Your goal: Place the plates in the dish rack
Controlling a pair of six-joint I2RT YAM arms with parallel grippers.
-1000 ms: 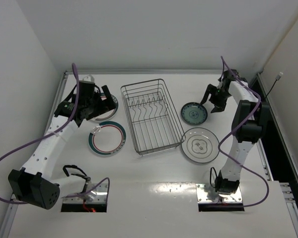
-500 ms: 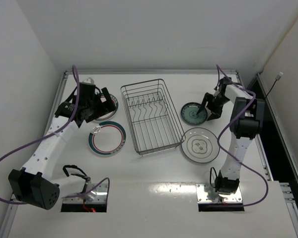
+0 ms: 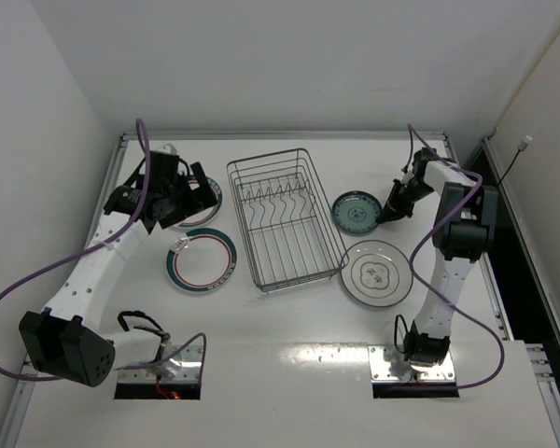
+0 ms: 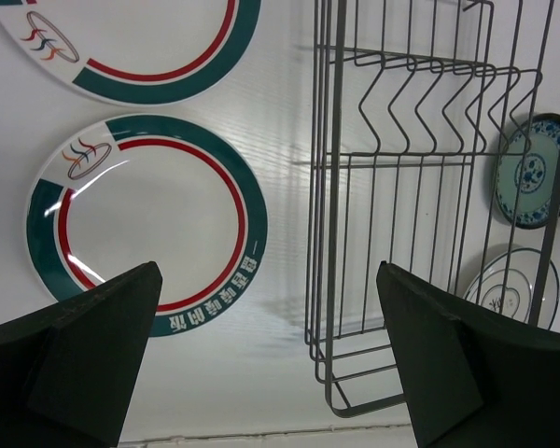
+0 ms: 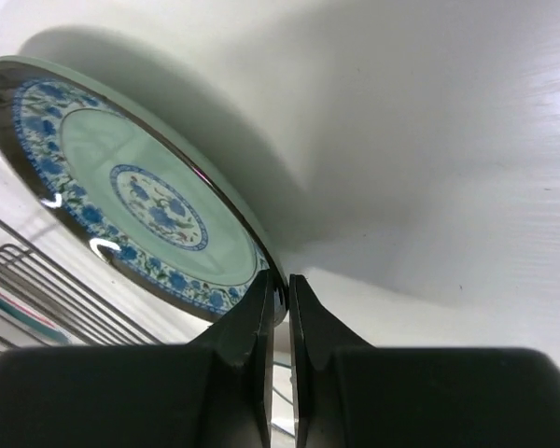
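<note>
The small teal plate will go down upright from my right gripper, at the end of the dish rack's wires (image 3: 303,192) nearest that gripper.
The dish rack (image 3: 285,219) stands mid-table, a grey wire basket with upright prongs, holding no plates. To its right, my right gripper (image 3: 389,213) is shut on the right rim of the small teal patterned plate (image 3: 356,212). In the right wrist view that plate (image 5: 140,196) tilts up off the table, its edge pinched at my right gripper (image 5: 282,289). A white plate with a dark motif (image 3: 376,273) lies nearer. Left of the rack lie two teal-and-red rimmed plates (image 3: 202,260) (image 3: 203,199). My left gripper (image 3: 189,194) hangs open over the farther one, holding nothing.
In the left wrist view the nearer rimmed plate (image 4: 149,224) and the rack's near corner (image 4: 319,280) lie below the wide-open left gripper (image 4: 269,280). White walls close off the back and left. The right arm's column (image 3: 448,280) rises just right of the motif plate.
My right gripper dropped left onto the teal plate's rim and shut on it; the plate shifted slightly left and tipped up. The left arm barely moved.
</note>
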